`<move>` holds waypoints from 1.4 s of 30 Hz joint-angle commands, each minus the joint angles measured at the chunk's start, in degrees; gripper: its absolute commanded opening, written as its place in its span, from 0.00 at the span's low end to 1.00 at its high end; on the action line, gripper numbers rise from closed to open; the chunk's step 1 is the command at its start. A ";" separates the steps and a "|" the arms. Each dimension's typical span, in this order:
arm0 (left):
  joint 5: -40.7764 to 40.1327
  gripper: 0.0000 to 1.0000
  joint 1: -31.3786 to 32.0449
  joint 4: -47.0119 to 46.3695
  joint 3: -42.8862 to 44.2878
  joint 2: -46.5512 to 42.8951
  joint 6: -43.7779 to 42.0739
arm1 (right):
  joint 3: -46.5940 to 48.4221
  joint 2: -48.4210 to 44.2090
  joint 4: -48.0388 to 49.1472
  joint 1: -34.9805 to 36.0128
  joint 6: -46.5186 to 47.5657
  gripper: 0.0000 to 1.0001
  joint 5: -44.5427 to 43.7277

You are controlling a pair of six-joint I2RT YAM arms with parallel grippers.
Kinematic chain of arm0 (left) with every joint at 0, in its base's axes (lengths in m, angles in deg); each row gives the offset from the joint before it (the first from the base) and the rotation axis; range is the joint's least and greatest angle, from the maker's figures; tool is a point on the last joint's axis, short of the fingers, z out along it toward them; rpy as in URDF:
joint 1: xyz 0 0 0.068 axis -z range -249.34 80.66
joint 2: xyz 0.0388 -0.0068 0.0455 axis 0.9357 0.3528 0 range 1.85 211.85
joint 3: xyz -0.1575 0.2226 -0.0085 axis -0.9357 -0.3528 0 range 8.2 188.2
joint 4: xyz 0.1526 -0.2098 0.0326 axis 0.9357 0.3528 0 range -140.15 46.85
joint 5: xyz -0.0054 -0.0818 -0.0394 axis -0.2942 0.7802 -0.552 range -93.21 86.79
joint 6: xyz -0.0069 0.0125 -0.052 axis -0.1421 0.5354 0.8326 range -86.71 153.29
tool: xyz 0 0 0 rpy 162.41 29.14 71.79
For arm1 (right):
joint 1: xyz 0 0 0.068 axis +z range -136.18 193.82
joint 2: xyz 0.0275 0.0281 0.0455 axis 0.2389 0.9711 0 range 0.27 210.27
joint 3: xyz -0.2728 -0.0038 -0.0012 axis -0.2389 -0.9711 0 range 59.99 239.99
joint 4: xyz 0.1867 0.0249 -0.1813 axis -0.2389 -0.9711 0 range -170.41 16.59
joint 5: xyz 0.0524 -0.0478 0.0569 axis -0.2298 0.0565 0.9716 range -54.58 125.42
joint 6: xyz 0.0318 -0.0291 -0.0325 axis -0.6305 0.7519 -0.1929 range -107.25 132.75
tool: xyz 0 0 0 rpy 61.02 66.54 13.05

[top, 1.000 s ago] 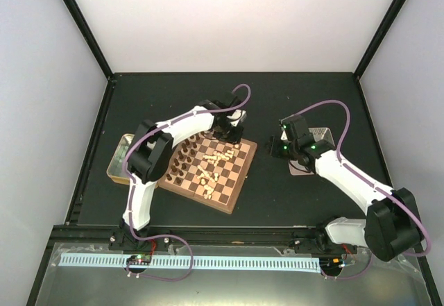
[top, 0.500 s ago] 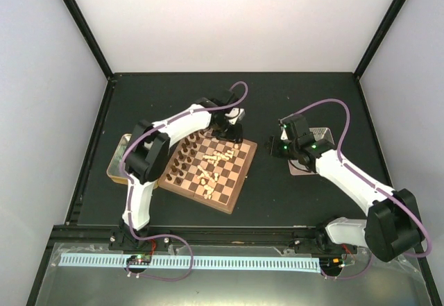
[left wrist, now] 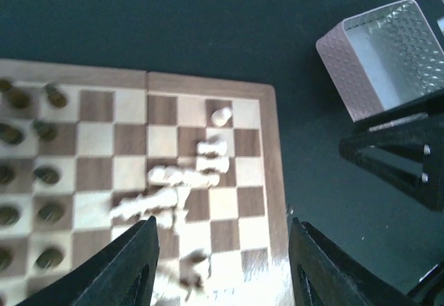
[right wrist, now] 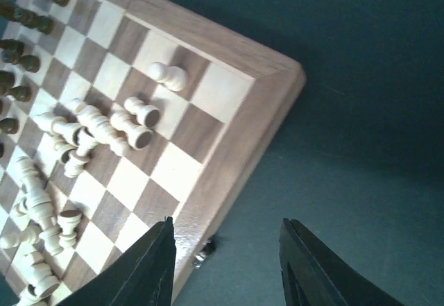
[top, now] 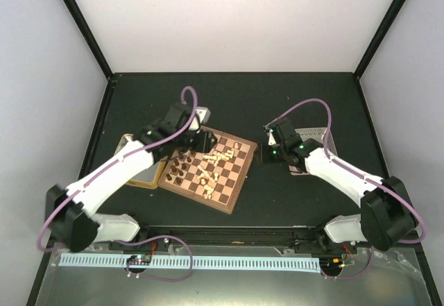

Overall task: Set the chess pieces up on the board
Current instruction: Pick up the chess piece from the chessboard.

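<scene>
The toppled cream rook's base (top: 228, 157) (right wrist: 138, 137), beside the fallen pawn that lies closest to the upright cream piece, will be gripped by my right gripper.
The board (top: 240, 188) lies mid-table, turned at an angle. Several cream chess pieces (top: 211, 164) lie toppled in a heap on its right half, seen too in the left wrist view (left wrist: 182, 177) and the right wrist view (right wrist: 104, 122). One cream piece (left wrist: 221, 116) stands upright in the far row, one square in from the corner (right wrist: 168, 75). My left gripper (top: 201, 141) hovers over the board's far side, open and empty (left wrist: 223, 221). My right gripper (top: 266, 155) is open and empty beside the board's right rim (right wrist: 227, 223).
Dark brown chessmen (top: 182, 166) stand in two rows along the board's left side. A gold tin tray (top: 125, 155) sits left of the board, partly under my left arm. A pinkish-grey square tray (top: 316, 143) (left wrist: 388, 49) is behind my right gripper.
My left gripper has opened and swung from the board's far right corner back toward the left. The right gripper has shifted left, closer to the board's rim.
</scene>
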 commanded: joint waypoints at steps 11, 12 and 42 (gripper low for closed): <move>-12.58 0.59 -0.50 -17.27 -24.01 -29.69 3.31 | 9.16 10.17 5.87 8.08 1.03 0.28 -3.71; -12.81 0.59 -0.46 -17.93 -25.09 -30.51 3.12 | 9.96 11.45 6.14 8.68 1.14 0.26 -3.72; -11.72 0.59 -0.55 -29.28 -34.24 -34.65 5.98 | 20.10 27.66 2.90 13.66 5.36 0.18 -8.24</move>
